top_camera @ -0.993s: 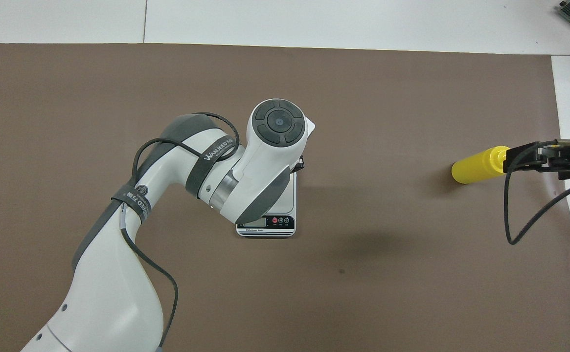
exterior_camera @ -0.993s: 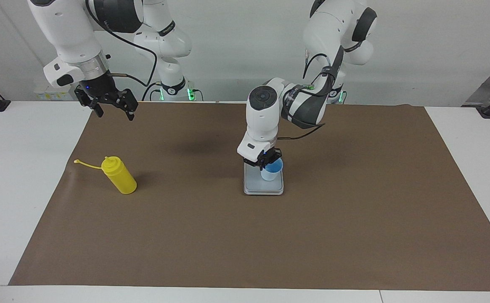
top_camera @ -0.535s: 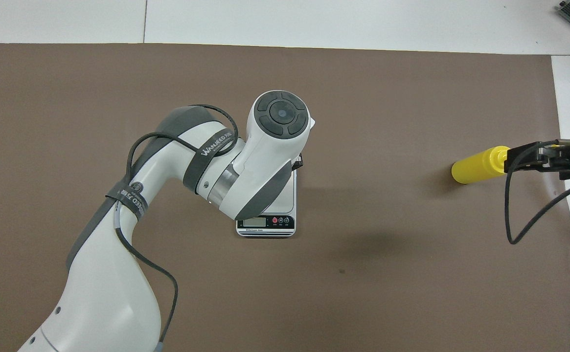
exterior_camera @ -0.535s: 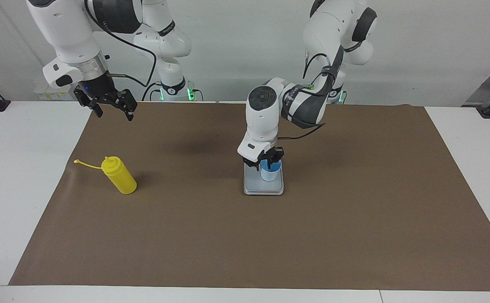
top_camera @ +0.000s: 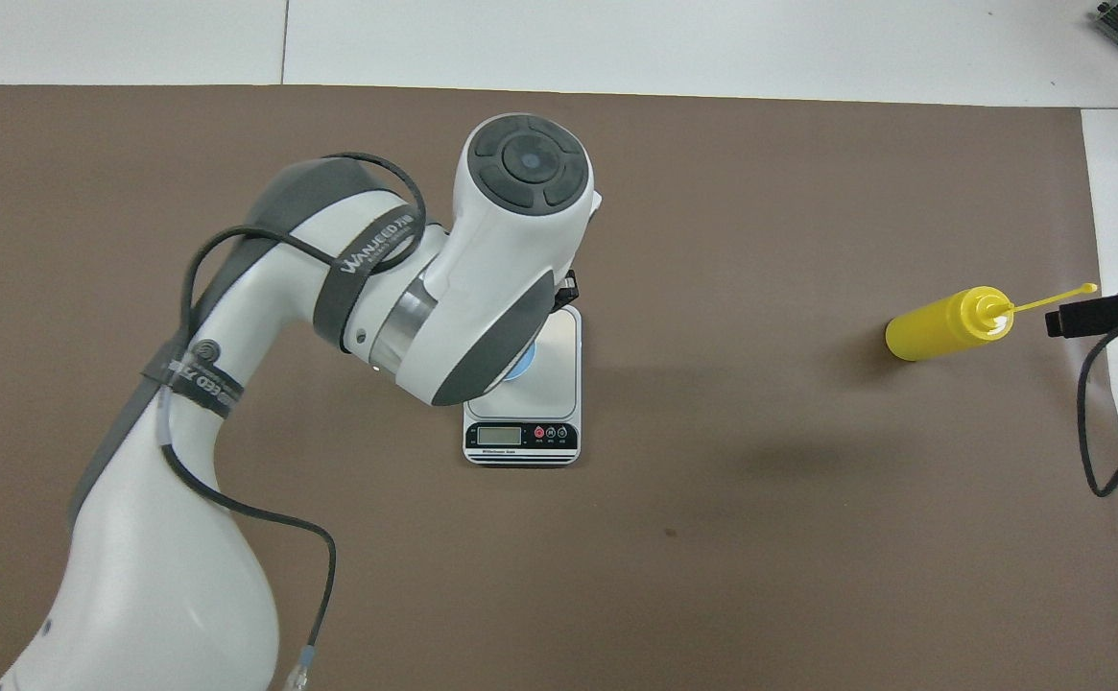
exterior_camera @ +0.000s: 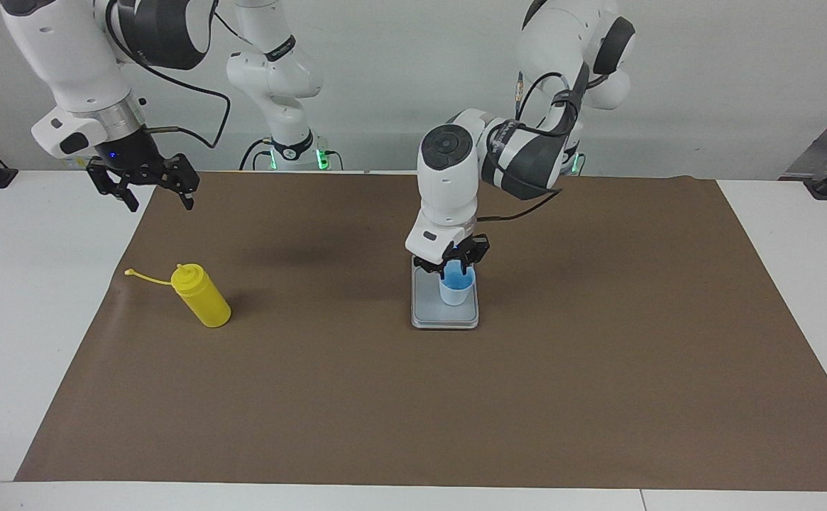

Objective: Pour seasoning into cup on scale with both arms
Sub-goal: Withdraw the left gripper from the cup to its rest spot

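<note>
I will next close my right gripper around the body (top_camera: 943, 327) of the yellow seasoning bottle, below its cap, to carry it to the cup.
The light blue cup (exterior_camera: 456, 291) stands upright on the grey plate of the scale (exterior_camera: 427, 312) in the middle of the brown mat. My left gripper (exterior_camera: 453, 267) hovers just over the cup's rim, open, with nothing lifted. From overhead the left arm covers only the back left part of the scale (top_camera: 559, 369), and only a sliver of the cup (top_camera: 523, 365) shows. The yellow seasoning bottle (exterior_camera: 201, 297) stands toward the right arm's end, its cap strap (exterior_camera: 145, 277) trailing outward. My right gripper (exterior_camera: 149, 191) hangs open in the air over the mat's edge, well apart from the bottle (top_camera: 942, 324).
A brown mat (exterior_camera: 598, 397) covers most of the white table (exterior_camera: 23, 341). The scale's dark display strip (top_camera: 520, 437) is at its end nearer the robots. Black cables hang from both arms.
The left gripper has let go of the cup and risen a little above its rim. The right gripper has moved outward toward its own end of the table, uncovering the bottle's nozzle from overhead.
</note>
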Robot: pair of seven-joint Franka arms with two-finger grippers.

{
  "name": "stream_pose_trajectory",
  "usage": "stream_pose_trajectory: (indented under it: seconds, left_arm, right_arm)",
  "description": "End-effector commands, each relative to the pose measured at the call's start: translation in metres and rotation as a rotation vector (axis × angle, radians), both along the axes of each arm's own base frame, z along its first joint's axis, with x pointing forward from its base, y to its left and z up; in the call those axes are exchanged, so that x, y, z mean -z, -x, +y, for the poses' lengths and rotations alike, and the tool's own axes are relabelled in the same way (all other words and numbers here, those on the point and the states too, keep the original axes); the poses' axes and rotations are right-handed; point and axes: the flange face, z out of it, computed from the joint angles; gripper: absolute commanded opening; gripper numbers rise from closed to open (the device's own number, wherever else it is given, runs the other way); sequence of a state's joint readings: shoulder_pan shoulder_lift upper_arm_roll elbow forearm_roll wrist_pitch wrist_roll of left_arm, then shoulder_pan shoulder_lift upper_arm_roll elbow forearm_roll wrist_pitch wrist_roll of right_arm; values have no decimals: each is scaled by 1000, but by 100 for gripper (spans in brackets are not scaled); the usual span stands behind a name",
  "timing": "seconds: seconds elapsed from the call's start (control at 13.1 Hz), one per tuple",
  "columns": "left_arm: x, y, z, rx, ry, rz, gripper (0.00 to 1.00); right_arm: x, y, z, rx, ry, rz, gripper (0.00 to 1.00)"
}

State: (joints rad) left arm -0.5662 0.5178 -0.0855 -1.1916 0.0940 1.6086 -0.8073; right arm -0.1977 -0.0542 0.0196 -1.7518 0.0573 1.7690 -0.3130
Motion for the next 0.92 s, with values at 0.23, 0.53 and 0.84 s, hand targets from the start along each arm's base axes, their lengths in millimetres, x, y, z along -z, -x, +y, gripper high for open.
stream_pose_trajectory:
  seconds: [0.23, 0.53, 0.84]
  left_arm:
    - [-99, -25, 133, 39, 9, 53, 47]
    - [-137, -37, 256, 129, 39, 101, 46]
    - [-139, -46, 350, 190, 74, 109, 46]
  right_arm:
    - [44, 27, -67, -285, -128, -128, 100]
    - [94, 43, -111, -416, -233, -224, 100]
    - [140, 51, -162, -488, -288, -320, 100]
